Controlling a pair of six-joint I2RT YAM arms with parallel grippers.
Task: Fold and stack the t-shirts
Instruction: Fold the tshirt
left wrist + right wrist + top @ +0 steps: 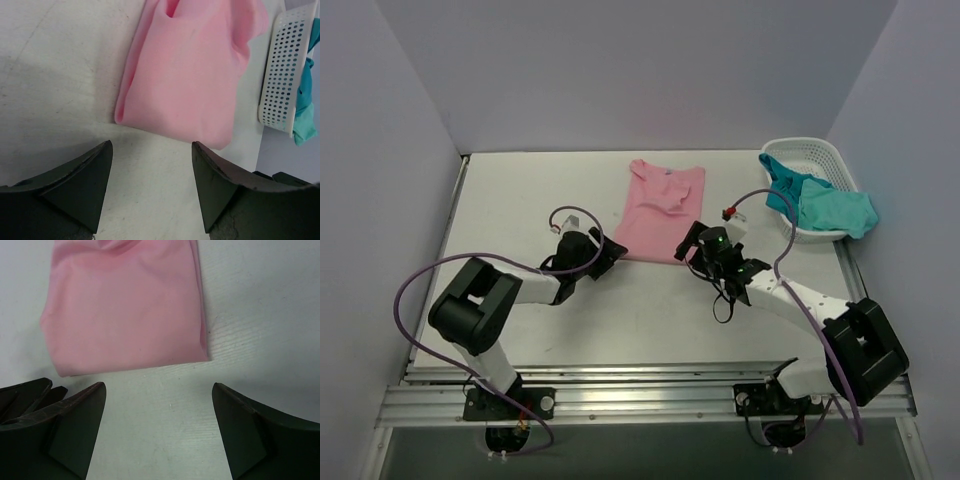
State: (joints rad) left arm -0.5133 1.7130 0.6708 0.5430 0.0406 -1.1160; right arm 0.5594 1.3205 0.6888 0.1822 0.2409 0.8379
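My right gripper should grab the light pink t-shirt next at its near corner [687, 263] [204, 358] on the basket's side, ready for folding the t-shirt.
The light pink t-shirt [661, 211] lies on the table folded into a broad, rough rectangle, its collar end rumpled at the far side. My left gripper [611, 251] stands open just off the shirt's near left corner, with only bare table between its fingers [151, 145]. At the near right corner my right gripper [691, 244] is also open and empty [159, 386]. Both wrist views show the pink t-shirt [185, 70] [125, 310] just beyond the fingertips, not touching them. The teal and turquoise t-shirts [820, 203] hang crumpled over the basket's rim.
A white lattice basket [808, 153] stands at the far right of the table, next to the right wall, and shows in the left wrist view as the basket [280, 70]. Grey walls close in the table on the left, back and right.
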